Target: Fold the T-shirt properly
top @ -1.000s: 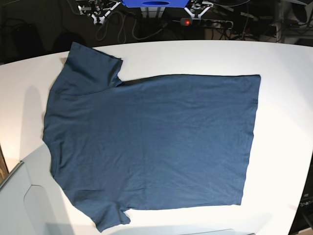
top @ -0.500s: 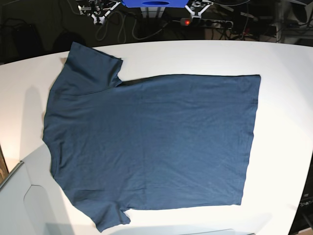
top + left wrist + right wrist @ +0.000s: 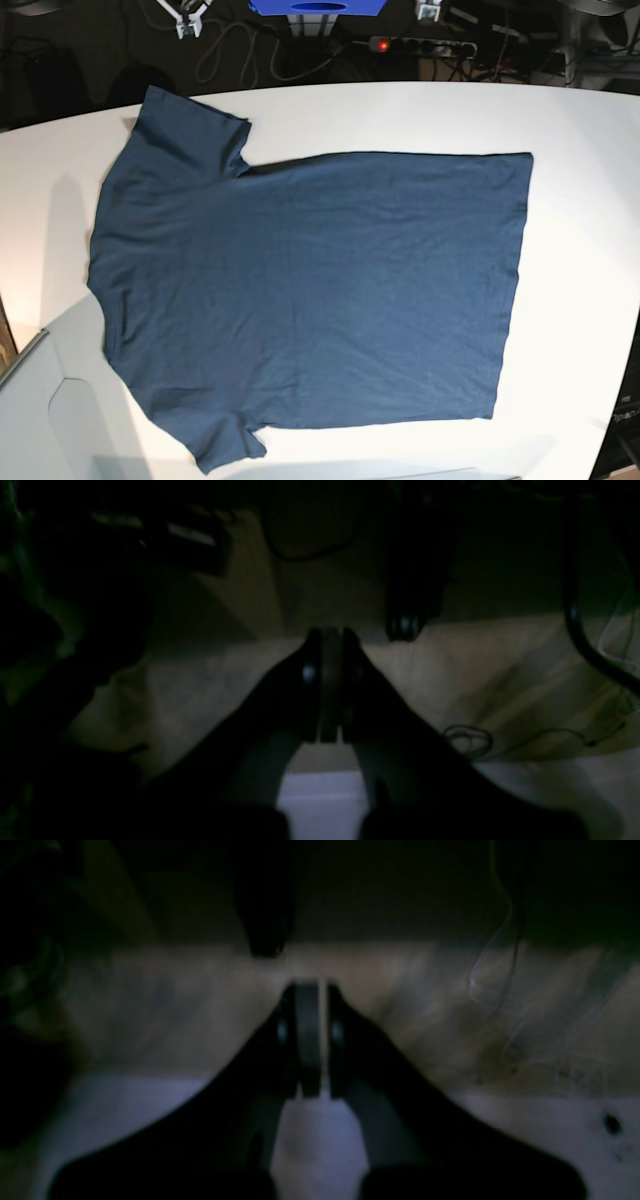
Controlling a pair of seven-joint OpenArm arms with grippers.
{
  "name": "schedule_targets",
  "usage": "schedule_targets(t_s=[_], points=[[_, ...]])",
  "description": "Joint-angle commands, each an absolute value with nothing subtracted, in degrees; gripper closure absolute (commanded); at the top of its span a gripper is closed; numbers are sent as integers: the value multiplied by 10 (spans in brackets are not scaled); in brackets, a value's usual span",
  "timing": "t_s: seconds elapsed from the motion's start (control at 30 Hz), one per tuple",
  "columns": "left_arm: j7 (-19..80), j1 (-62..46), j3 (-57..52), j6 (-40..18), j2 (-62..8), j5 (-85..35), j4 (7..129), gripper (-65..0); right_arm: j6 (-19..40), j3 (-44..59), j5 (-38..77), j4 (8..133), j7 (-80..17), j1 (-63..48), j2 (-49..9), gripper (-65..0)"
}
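Next, my right gripper should grab the dark navy T-shirt by its near-side shoulder (image 3: 132, 176), where the sleeve nearest the cables begins.
The dark navy T-shirt (image 3: 310, 290) lies spread flat on the white table (image 3: 580, 200), neck side to the left and hem to the right, with one sleeve at the upper left and one at the lower left. My right gripper (image 3: 187, 22) and my left gripper (image 3: 430, 10) show only as small parts at the top edge, on the near side of the shirt and off the table. In the left wrist view my left gripper (image 3: 327, 635) is shut and empty over a dim floor. In the right wrist view my right gripper (image 3: 309, 987) is shut and empty. The neck label is hidden.
A power strip with a red light (image 3: 382, 44), cables (image 3: 230, 60) and a blue box (image 3: 315, 6) lie beyond the table's near edge. A pale grey panel (image 3: 40, 420) sits at the lower left corner. Bare table shows to the right of the hem.
Both grippers have pulled back toward the top edge of the base view and are now mostly out of frame. The T-shirt has not moved.
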State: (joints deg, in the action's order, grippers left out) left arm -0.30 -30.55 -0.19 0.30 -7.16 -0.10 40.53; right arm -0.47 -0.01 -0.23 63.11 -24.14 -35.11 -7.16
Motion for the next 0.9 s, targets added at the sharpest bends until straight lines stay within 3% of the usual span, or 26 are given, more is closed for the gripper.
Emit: schedule_targets(t_s=[0.0, 0.13, 0.3, 0.5, 0.87], points=[[-7, -332, -3, 1, -75, -4, 436, 0, 0, 1, 1, 676, -244, -381, -81, 0], [0, -399, -3, 1, -94, -4, 553, 0, -1, 2, 0, 835, -269, -466, -97, 0], [80, -470, -4, 1, -108, -10, 730, 0, -2, 15, 0, 1004, -314, -546, -117, 0], [116, -534, -4, 3, -152, -93, 920, 0, -2, 59, 0, 1176, -368, -596, -123, 0], [130, -550, -116, 2, -173, -157, 1087, 0, 1, 122, 0, 1215, -397, -548, -117, -1]])
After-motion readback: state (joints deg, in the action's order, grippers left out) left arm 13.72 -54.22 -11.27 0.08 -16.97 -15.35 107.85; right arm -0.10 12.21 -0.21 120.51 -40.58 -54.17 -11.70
